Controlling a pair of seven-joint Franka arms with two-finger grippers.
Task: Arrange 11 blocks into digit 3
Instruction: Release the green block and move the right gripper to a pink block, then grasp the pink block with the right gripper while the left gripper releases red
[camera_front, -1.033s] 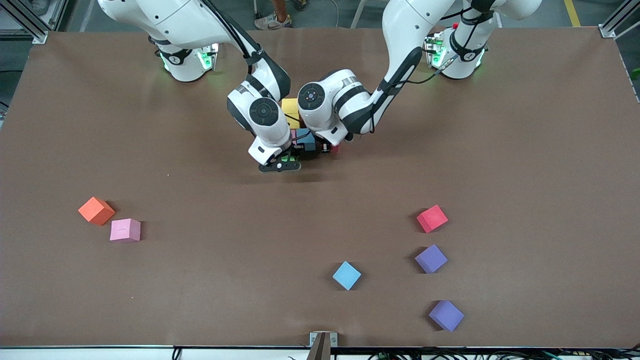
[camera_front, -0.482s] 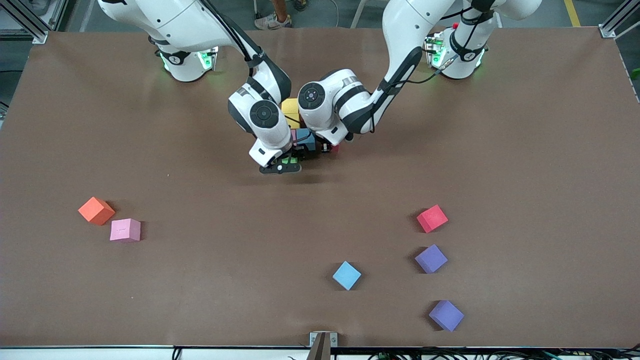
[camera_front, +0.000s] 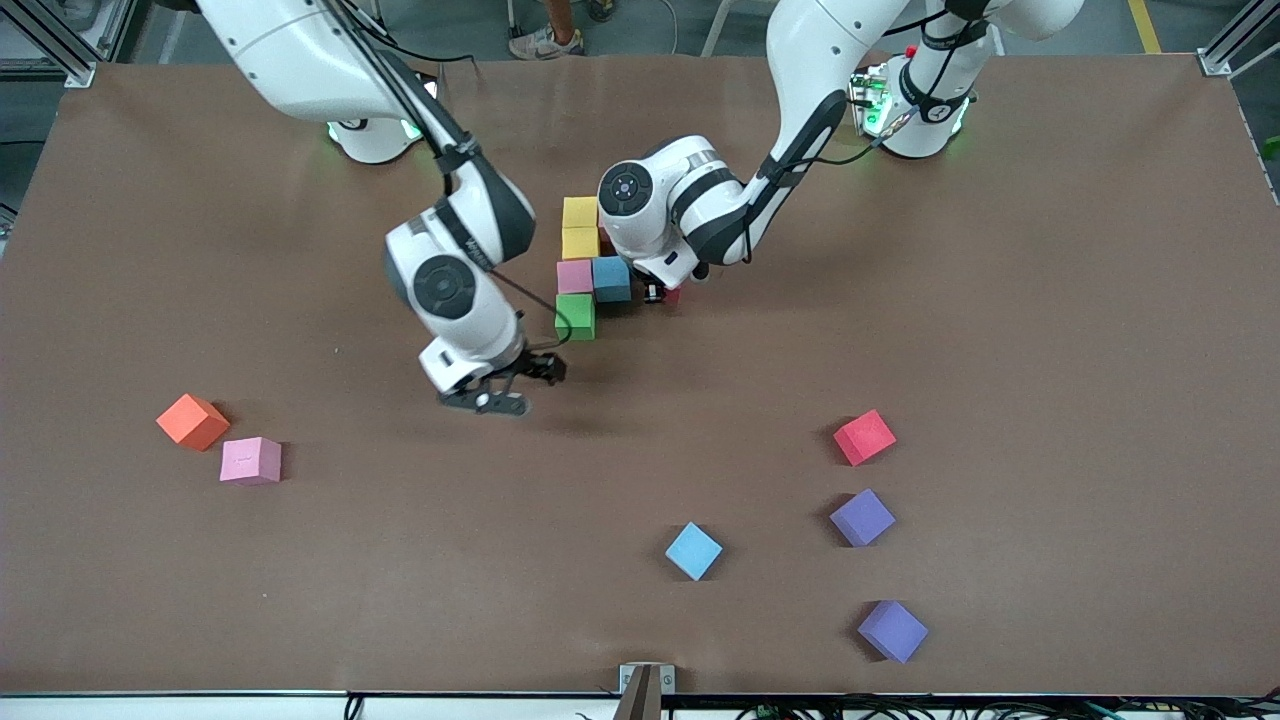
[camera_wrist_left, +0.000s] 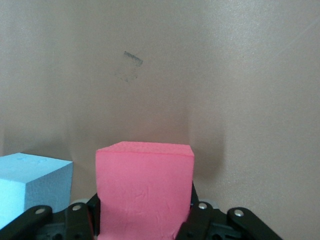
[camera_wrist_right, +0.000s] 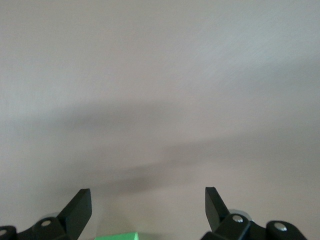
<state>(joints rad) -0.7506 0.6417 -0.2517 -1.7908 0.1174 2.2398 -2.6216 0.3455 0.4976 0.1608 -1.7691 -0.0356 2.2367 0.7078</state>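
My left gripper needs to release the pinkish-red block, now low beside the blue one, against the blue block's side (camera_front: 649, 284), opposite the pink block of the cluster.
A cluster of blocks lies mid-table: two yellow ones (camera_front: 580, 212) (camera_front: 580, 243), a pink one (camera_front: 574, 276), a blue one (camera_front: 611, 279) and a green one (camera_front: 575, 316) nearest the front camera. My left gripper (camera_front: 660, 293) is low beside the blue block (camera_wrist_left: 30, 182), shut on a pinkish-red block (camera_wrist_left: 144, 185) that its wrist mostly hides in the front view. My right gripper (camera_front: 510, 385) (camera_wrist_right: 147, 205) hangs open and empty over bare table beside the green block (camera_wrist_right: 117, 236).
Loose blocks lie nearer the front camera: pink (camera_front: 250, 460) beside an orange cube (camera_front: 192, 421) toward the right arm's end; red (camera_front: 864, 437), two purple (camera_front: 862, 517) (camera_front: 892, 631) and light blue (camera_front: 693, 551) toward the left arm's end.
My right gripper opened and let go of the green block at the cluster, then drew away from it. The left arm has not moved.
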